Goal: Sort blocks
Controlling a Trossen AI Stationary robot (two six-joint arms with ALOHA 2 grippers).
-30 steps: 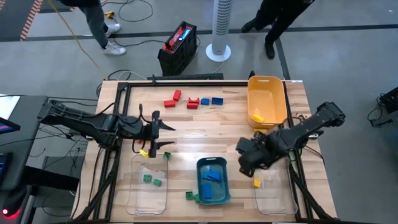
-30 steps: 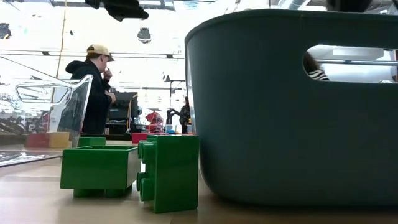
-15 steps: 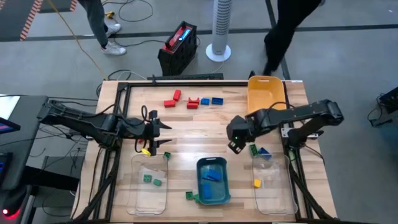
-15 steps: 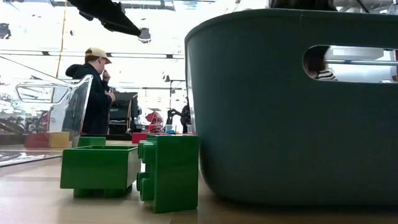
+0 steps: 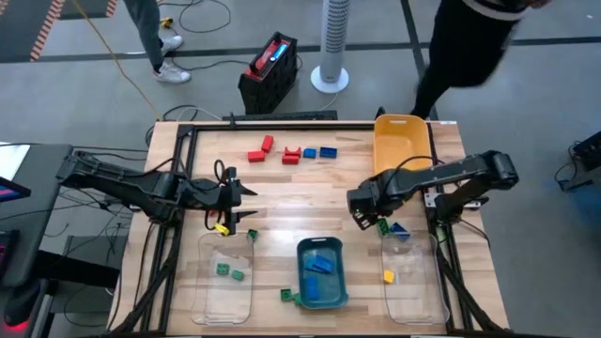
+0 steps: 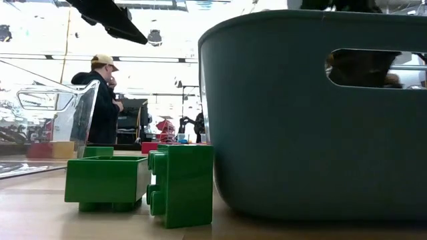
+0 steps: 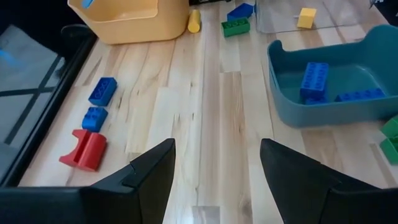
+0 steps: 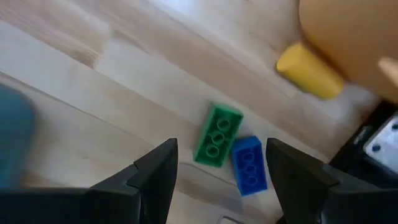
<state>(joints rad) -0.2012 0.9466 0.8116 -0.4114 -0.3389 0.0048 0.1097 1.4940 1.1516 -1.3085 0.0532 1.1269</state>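
Observation:
I need to close my right gripper on the long sides of the green block [image 5: 382, 226] [image 8: 217, 135], the one that lies against the blue block near the clear bin.
A green block [image 8: 217, 135] and a blue block [image 8: 249, 165] lie side by side on the wood by the far edge of the right clear bin [image 5: 413, 282]. My right gripper [image 8: 221, 180] hangs open over the table, pointing down, just left of the green block [image 5: 382, 225]. My left gripper [image 7: 214, 180] stands open above the table's left half [image 5: 235, 202], nothing between its fingers. Red blocks [image 5: 261, 148] and blue blocks [image 5: 328, 151] lie in a row near the far edge. A yellow cylinder [image 8: 309, 71] lies by the yellow bin [image 5: 404, 150].
A teal bin [image 5: 321, 272] with blue blocks stands at the near middle, with green blocks [image 6: 180, 183] on the table at its left corner. The left clear bin [image 5: 225, 277] holds green blocks; the right one holds a yellow block [image 5: 388, 276]. A person stands beyond the far edge.
My right gripper has swung from over the right clear bin toward the far edge and a little left, rolling its wrist and coming lower. The green and blue blocks that its arm hid now show. My left gripper has tipped down a little in place.

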